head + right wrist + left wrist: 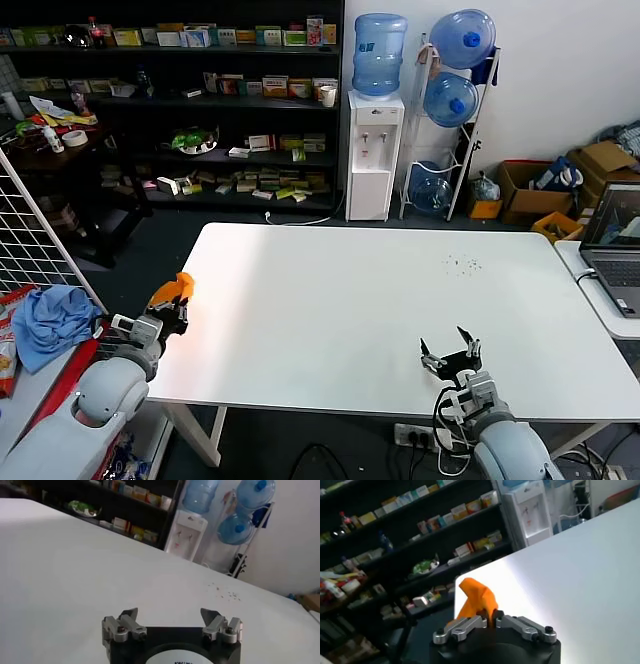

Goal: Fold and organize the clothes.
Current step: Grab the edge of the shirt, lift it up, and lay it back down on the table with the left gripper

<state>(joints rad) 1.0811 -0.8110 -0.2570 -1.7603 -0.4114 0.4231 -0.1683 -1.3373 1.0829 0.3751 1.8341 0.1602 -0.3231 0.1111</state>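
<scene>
The robot's left gripper should release the orange T-shirt on the bare white table about midway [318, 320] between the robot's two grippers.
Only a small bunched piece of the bright orange T-shirt [176, 290] shows, at the left edge of the white table [340, 310]. My left gripper [172, 311] is shut on it. In the left wrist view the orange cloth [477, 597] stands up from between the closed fingers of the left gripper [490, 618], just off the table's left edge. The rest of the shirt is out of view. My right gripper [450, 352] is open and empty above the table's near edge at the right. It also shows open in the right wrist view [170, 615].
A light blue cloth [52, 320] lies on a low surface left of the table, beside a white wire rack [40, 250]. A laptop [615, 235] sits on a side table at right. Shelves [180, 100], a water dispenser [372, 150] and boxes stand behind.
</scene>
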